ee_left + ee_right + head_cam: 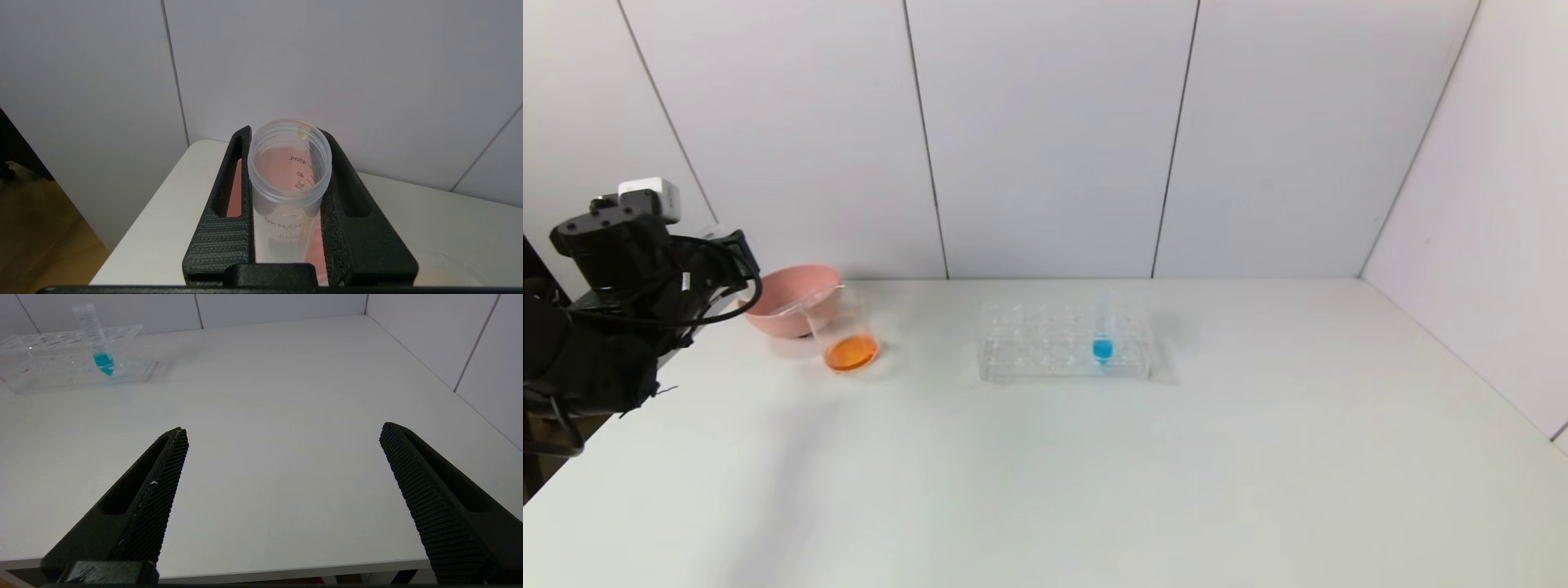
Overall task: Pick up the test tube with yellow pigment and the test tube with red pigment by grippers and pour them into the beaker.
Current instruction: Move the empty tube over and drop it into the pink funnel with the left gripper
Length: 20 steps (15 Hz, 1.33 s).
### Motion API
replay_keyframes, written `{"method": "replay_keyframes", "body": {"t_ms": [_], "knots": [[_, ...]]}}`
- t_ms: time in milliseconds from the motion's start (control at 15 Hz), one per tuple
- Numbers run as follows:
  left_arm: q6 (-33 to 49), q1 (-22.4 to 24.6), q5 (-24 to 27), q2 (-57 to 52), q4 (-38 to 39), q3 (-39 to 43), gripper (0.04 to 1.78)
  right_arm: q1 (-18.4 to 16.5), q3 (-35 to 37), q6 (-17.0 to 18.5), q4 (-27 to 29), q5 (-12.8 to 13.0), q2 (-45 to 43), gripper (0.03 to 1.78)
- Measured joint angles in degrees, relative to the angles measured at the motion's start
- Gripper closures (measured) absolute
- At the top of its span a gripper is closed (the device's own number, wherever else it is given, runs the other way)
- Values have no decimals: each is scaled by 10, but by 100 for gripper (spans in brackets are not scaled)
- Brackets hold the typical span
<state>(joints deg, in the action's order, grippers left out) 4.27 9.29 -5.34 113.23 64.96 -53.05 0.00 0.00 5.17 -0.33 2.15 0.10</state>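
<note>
Next, the left gripper releases the empty test tube inside the pink bowl (795,298) (299,220) behind the beaker.
My left gripper (737,260) is at the table's far left, by the pink bowl, raised above the table. In the left wrist view it (286,134) is shut on a clear graduated tube (288,196) that holds no liquid, only yellowish drops at its rim: the test tube with yellow pigment. The beaker (845,331) stands in front of the bowl, to the gripper's right, with orange liquid in its bottom. The test tube with red pigment is out of view. My right gripper (282,430) is open and empty, low over the table's front edge, outside the head view.
The pink bowl (788,298) stands at the back left against the wall and shows pink under the held tube. A clear tube rack (1045,347) at mid-table holds a tube with blue liquid (1103,339), also in the right wrist view (98,339).
</note>
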Motion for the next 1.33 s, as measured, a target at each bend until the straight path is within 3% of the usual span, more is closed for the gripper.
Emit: {"method": "replay_keyframes", "body": {"t_ms": [400,1333], "knots": [[-40,-3,-50,113,-55,-167,136,0,0,0,0,0,0,10],[-43,-6,-53,141,-48,-181,136,0,0,0,0,0,0,10]]}}
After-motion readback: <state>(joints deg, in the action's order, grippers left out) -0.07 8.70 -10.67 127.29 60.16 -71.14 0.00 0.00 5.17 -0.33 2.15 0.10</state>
